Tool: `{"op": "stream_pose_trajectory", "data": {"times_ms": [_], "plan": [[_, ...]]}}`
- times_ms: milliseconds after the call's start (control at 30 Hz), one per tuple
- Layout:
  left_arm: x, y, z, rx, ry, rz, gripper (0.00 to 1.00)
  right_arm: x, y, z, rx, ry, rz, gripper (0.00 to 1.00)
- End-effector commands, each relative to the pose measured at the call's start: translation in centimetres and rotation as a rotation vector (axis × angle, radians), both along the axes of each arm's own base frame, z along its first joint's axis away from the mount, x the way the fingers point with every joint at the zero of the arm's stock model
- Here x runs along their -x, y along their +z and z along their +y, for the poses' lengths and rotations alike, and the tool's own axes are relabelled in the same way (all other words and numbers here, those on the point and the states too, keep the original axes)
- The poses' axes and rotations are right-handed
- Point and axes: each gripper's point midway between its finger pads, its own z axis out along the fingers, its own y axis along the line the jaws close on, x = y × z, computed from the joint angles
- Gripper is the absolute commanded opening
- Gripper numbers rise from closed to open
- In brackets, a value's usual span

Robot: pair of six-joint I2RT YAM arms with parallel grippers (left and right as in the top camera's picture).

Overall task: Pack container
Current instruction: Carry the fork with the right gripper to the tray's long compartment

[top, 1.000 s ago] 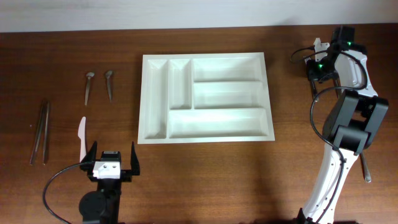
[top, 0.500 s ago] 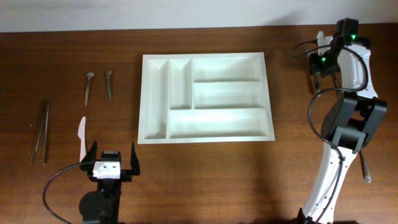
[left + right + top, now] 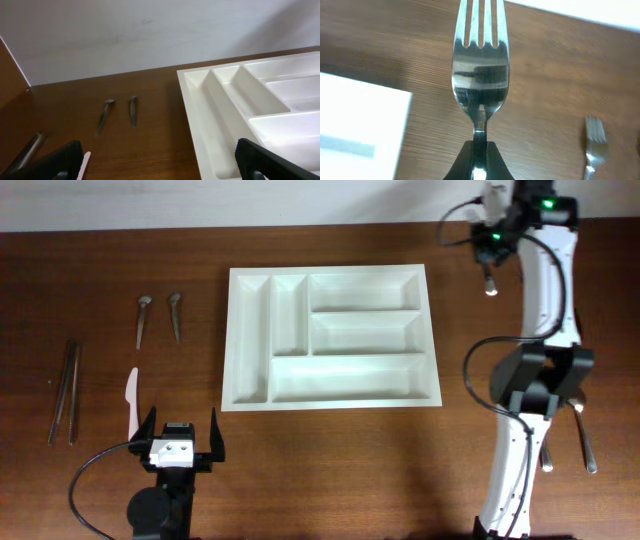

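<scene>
The robot's right gripper should put the metal fork, still held above the wood, down in the middle long compartment of the white container (image 3: 371, 340).
The white five-compartment container (image 3: 330, 340) lies mid-table; all its compartments hold nothing. It also shows in the left wrist view (image 3: 250, 115), and its corner shows in the right wrist view (image 3: 360, 125). My right gripper (image 3: 490, 252) is at the back right, to the right of the container's far corner. In its wrist view the right gripper (image 3: 479, 155) is shut on the neck of a metal fork (image 3: 480, 75), which is held above the wood. My left gripper (image 3: 182, 442) is open and empty near the front left edge; it also shows in its own wrist view (image 3: 160, 172).
Left of the container lie two small spoons (image 3: 143, 320) (image 3: 176, 315), a white plastic knife (image 3: 131, 402) and two long dark utensils (image 3: 65, 392). Two more metal pieces lie at the front right (image 3: 585, 440). Another fork (image 3: 592, 140) lies near the held one.
My right arm has swung up and to the left along the back of the table with the fork. The left arm has not moved.
</scene>
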Motion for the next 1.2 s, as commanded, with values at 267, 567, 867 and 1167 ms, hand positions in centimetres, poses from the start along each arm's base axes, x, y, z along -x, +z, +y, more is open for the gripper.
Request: {"op": "stream_pose_trajectory", "data": {"times_ms": [267,567,867,1167], "plan": [[0.0,-0.1,0.0,-0.016,-0.002,0.0,0.99,1.8,0.8,13.0,0.051,0.459,0.001,0.04],[0.0,-0.1,0.0,-0.016,-0.002,0.0,0.99,6.4,-0.4,19.3,0.099,0.737,0.106,0.04],[0.0,-0.1,0.0,-0.016,-0.002,0.0,0.99,8.9,-1.0,21.5,0.146,0.932,0.15,0.04],[0.0,-0.1,0.0,-0.016,-0.002,0.0,0.99,10.2,-1.3,20.9,0.191,1.093,0.175,0.04]]}}
